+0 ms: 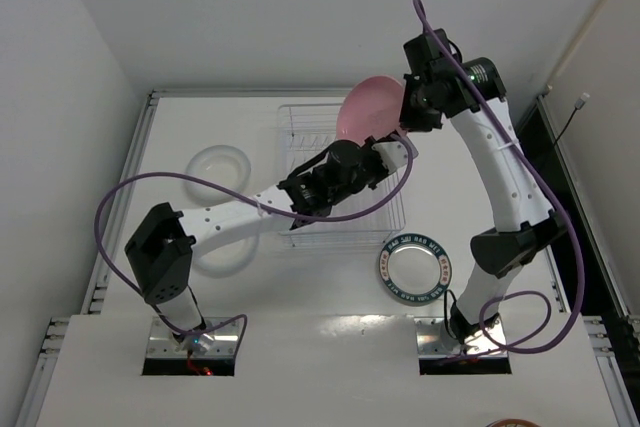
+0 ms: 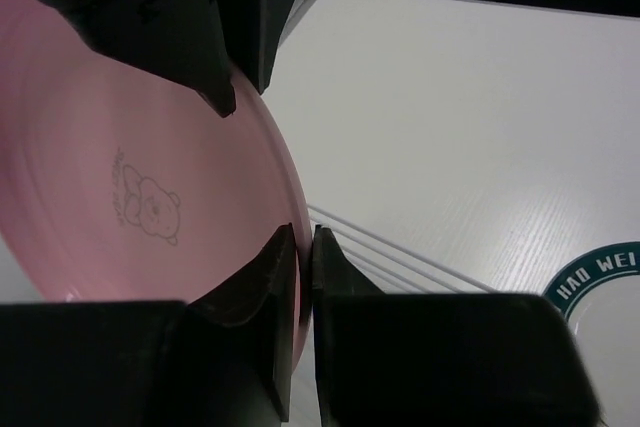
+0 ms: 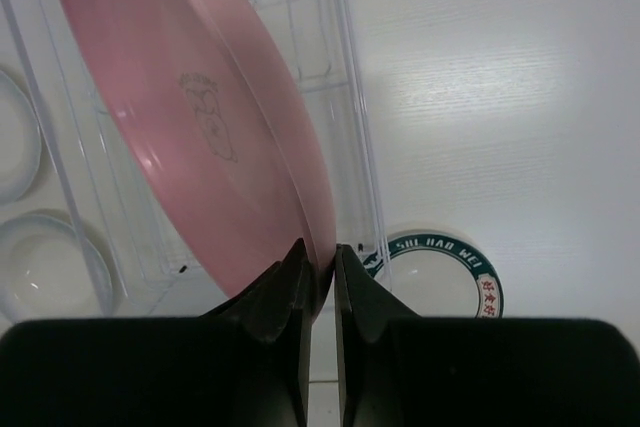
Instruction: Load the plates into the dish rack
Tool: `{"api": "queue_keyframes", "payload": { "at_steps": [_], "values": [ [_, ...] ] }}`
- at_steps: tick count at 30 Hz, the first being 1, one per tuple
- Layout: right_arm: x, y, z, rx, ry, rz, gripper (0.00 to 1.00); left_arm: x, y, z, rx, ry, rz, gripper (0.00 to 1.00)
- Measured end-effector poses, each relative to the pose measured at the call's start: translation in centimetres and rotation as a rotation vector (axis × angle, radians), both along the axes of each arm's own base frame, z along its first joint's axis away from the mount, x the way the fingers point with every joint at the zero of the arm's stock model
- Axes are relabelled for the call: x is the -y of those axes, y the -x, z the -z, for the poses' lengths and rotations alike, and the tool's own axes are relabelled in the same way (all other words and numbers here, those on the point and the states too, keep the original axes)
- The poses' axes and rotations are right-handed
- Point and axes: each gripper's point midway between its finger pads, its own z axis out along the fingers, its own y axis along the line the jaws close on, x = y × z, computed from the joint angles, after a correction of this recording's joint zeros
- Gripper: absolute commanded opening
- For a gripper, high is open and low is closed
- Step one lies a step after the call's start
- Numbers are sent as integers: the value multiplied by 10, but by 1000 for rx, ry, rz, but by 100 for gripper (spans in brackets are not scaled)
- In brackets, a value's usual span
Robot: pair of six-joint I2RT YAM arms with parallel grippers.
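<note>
My left gripper needs to set the pink plate down upright and release it in the dish rack's far corner (image 1: 374, 142), away from the clear plates.
The pink plate (image 1: 368, 107) is held on edge above the far right part of the white wire dish rack (image 1: 300, 127). My right gripper (image 1: 404, 119) is shut on its rim; in the right wrist view (image 3: 322, 265) the fingers pinch the edge of the pink plate (image 3: 200, 117). My left gripper (image 1: 392, 150) is also shut on the rim of the pink plate (image 2: 120, 177), as its wrist view (image 2: 305, 252) shows. The teal-rimmed white plate (image 1: 415, 267) lies flat on the table in front of the rack. Two clear plates (image 1: 218, 169) (image 1: 225, 247) lie left of the rack.
The rack (image 3: 330, 47) shows no plates in it. The right arm's black fingers (image 2: 225, 37) fill the top of the left wrist view. The teal-rimmed plate (image 3: 440, 269) lies just past the rack's near right corner. Walls close the table at the back and left.
</note>
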Motion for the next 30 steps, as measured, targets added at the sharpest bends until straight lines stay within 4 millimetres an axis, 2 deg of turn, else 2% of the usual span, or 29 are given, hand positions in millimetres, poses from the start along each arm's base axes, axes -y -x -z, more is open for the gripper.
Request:
{"api": "queue_keyframes", "payload": {
  "at_steps": [4,5,7,8,10,11,15,17,20,22,24,27,30],
  "values": [
    [0,0,0,-10,-25,-6,22,0,4,-2,-44,6,10,0],
    [-1,2,1,-19,-34,-12,39,-1,5,-3,-62,11,14,0],
    [-1,3,-2,-20,-62,-21,51,-6,7,-5,-98,26,19,0],
    [-1,3,-5,-16,-78,-28,63,-10,5,-6,-114,34,15,0],
    [3,1,-17,16,-110,-24,80,-18,2,-9,-151,58,4,0],
    [7,0,-25,42,-130,-18,100,-23,-3,-13,-166,75,-8,0],
    [29,2,-67,212,-184,11,100,-42,-30,-38,-215,197,-61,0],
    [39,15,-88,304,-207,23,100,-53,-44,-55,-252,294,-91,0],
    [51,37,-118,421,-234,32,100,-65,-69,-92,-298,500,-122,0],
    [55,45,-126,450,-238,39,100,-70,-83,-111,-334,651,-127,0],
    [60,48,-126,451,-232,53,100,-68,-93,-120,-383,789,-120,0],
    [66,45,-114,421,-208,78,100,-51,-103,-114,-490,950,-82,0],
    [74,45,-95,364,-174,104,100,-27,-113,-78,-632,1023,-82,0]
  ]
}}
